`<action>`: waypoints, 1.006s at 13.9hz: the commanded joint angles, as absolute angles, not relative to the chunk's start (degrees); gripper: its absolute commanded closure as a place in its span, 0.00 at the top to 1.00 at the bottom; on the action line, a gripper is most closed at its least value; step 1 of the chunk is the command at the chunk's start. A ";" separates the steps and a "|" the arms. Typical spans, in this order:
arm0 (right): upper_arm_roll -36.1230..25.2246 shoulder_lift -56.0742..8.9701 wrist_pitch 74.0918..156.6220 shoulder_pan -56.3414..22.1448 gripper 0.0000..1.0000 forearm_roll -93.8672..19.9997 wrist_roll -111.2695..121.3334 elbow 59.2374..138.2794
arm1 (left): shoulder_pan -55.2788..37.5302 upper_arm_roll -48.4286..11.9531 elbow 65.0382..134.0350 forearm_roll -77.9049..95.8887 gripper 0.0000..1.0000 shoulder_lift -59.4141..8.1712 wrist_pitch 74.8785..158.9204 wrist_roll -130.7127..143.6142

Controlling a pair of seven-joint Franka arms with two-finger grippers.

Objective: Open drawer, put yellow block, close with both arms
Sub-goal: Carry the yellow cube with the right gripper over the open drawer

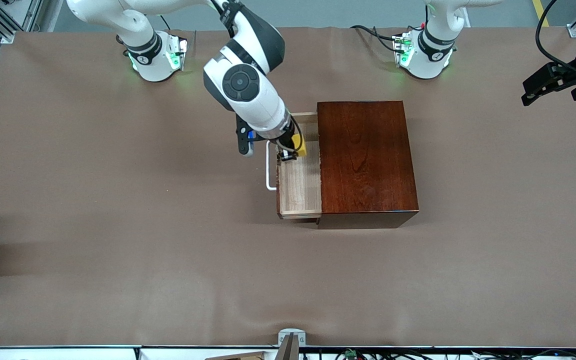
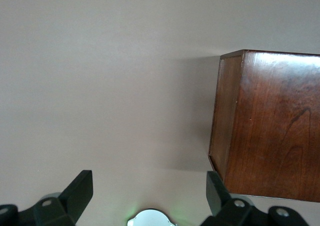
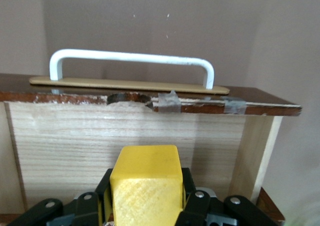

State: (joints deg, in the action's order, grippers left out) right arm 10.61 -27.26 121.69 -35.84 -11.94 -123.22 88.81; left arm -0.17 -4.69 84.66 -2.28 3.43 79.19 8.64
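My right gripper is to act on the yellow block. I should release it in the pale-wood tray [image 1: 297, 154] [image 3: 145, 131] close to the front of the drawer.
The drawer [image 1: 299, 190] stands pulled out of the dark mahogany box [image 1: 365, 160] toward the right arm's end of the table, its white handle [image 1: 269, 172] outermost. My right gripper [image 1: 288, 152] hangs over the drawer's pale-wood tray, shut on the yellow block [image 1: 300, 147]. In the right wrist view the yellow block [image 3: 145, 183] sits between the black fingers [image 3: 187, 183], with the drawer front [image 3: 150, 98] and its white handle [image 3: 132, 58] just past it. My left gripper [image 1: 548, 85] waits high off the left arm's end of the table; its wrist view shows the left gripper [image 2: 150, 191] open and empty.
A brown cloth [image 1: 118, 225] covers the table. The mahogany box [image 2: 270, 126] shows in the left wrist view, with the left arm's green-lit base [image 2: 150, 218] below the camera. The arm bases [image 1: 158, 55] stand along the table's farthest edge from the front camera.
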 commanded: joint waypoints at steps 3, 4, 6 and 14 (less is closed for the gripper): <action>9.93 -30.49 121.73 -37.53 0.14 -9.41 -124.80 86.92 | 0.00 -4.92 83.67 -1.76 1.00 4.31 78.66 8.70; 9.93 -30.93 121.73 -37.62 0.15 -8.80 -124.80 86.92 | 0.00 -4.92 83.67 -1.76 1.00 4.31 78.66 8.70; 9.93 -32.08 122.08 -37.71 0.15 -8.44 -124.89 87.01 | 0.00 -5.01 83.67 -1.67 1.00 4.39 78.58 8.70; 9.84 -33.66 122.61 -37.97 0.73 -6.94 -124.98 86.75 | 0.00 -5.10 83.67 -1.76 1.00 5.01 78.57 10.11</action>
